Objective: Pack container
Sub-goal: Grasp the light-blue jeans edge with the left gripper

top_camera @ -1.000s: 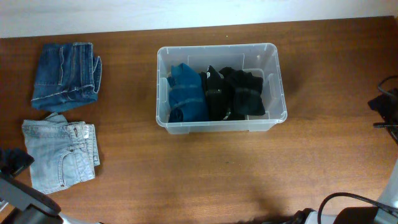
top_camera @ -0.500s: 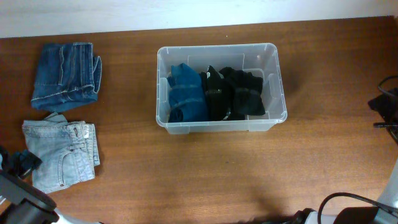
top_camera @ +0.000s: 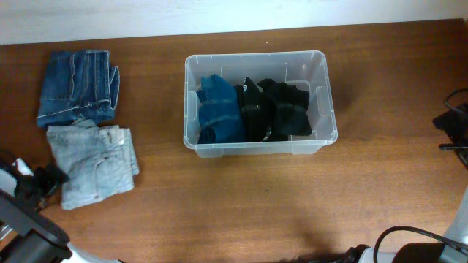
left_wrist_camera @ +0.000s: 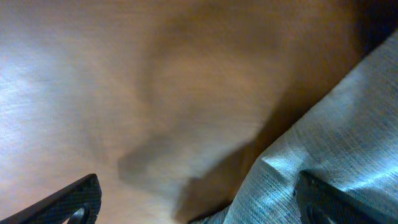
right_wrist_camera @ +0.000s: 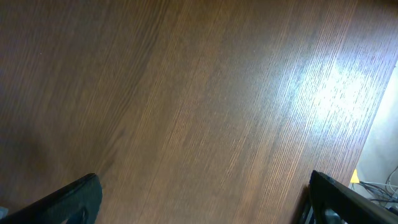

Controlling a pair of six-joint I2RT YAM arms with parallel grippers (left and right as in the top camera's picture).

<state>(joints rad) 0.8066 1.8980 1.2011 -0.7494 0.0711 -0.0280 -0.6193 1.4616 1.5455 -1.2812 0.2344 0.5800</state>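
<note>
The middle of the light-blue jeans' outer edge (top_camera: 61,174) (left_wrist_camera: 264,171), the one facing away from the clear plastic container, will be gripped by my left gripper.
The clear plastic container (top_camera: 252,55) stands at the table's middle back and holds a folded blue garment (top_camera: 218,109) and black garments (top_camera: 276,109). Folded light-blue jeans (top_camera: 95,164) lie at the left, tilted. My left gripper (top_camera: 50,177) is at their left edge. In the left wrist view the left gripper (left_wrist_camera: 196,200) is open wide, with the light denim (left_wrist_camera: 323,143) against one finger (left_wrist_camera: 323,199). My right gripper (top_camera: 447,120) is at the far right edge; in the right wrist view it (right_wrist_camera: 202,199) is open over bare wood.
Folded dark-blue jeans (top_camera: 77,86) lie at the back left, just above the light jeans. Cables (top_camera: 409,234) show at the front right corner. The brown wooden table (top_camera: 241,204) ends at a white wall at the back.
The light-blue jeans have slid right and slightly back, turning a little, with my left gripper moving right along their left edge. The right arm has not moved.
</note>
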